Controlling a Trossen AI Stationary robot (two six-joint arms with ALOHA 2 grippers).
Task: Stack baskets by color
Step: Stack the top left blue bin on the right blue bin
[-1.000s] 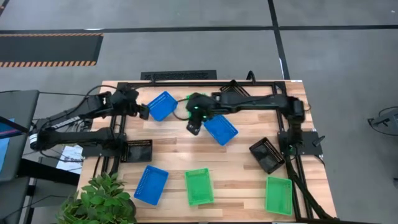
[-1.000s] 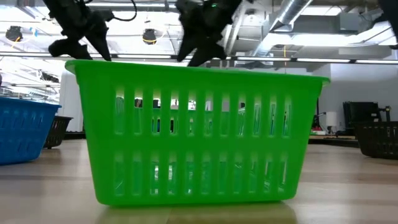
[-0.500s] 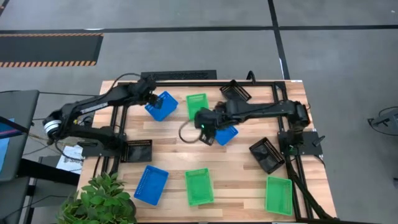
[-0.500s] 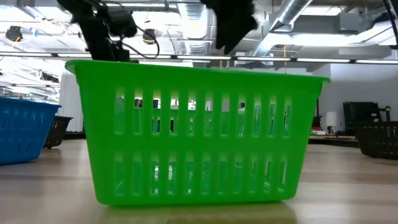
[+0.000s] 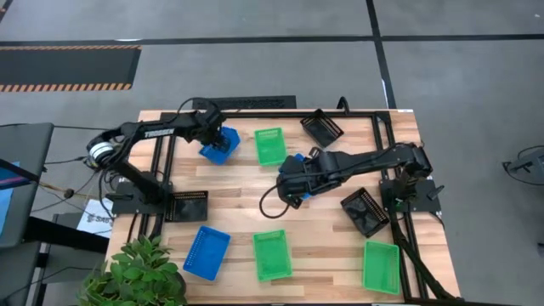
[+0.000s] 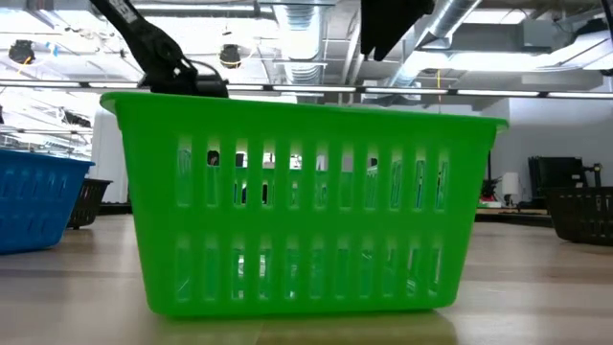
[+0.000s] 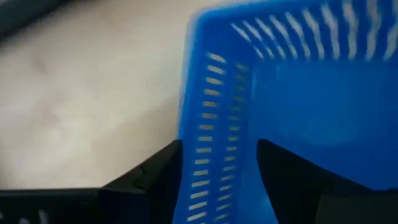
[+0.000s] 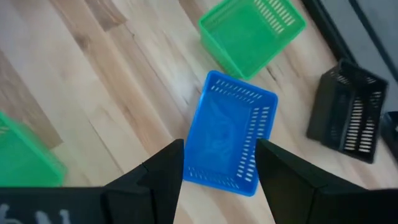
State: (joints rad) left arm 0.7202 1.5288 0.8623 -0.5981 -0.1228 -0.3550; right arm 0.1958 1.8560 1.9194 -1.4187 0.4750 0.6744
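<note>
My right gripper grabs the blue basket under my left gripper next, by the side (image 5: 234, 148) facing the far green basket.
At the far left a blue basket (image 5: 223, 146) rests on its bottom. My left gripper (image 7: 219, 144) is open over it and points down, one finger inside and one outside its wall (image 7: 211, 124). A second blue basket (image 8: 227, 134) lies on the table mid-right. My right gripper (image 8: 219, 143) hangs open well above it, and in the high view the right gripper (image 5: 291, 187) hides part of it. A green basket (image 5: 270, 146) sits between the two blue ones. My left gripper straddles the blue basket's wall near a corner (image 7: 205, 81), coming from above; I cannot tell whether either finger touches it. The basket sits on the table.
A black basket (image 5: 323, 127) sits at the far edge and another (image 5: 365, 211) at the right. Along the near edge stand a blue basket (image 5: 206, 252) and two green ones (image 5: 272, 255) (image 5: 380, 267). The middle green one fills the low view.
My left gripper has gone down and toward the table's right, from beside the far-left blue basket onto its wall. My right arm has swung toward the near edge, uncovering the far green basket, and its gripper has moved right, over the second blue basket.
</note>
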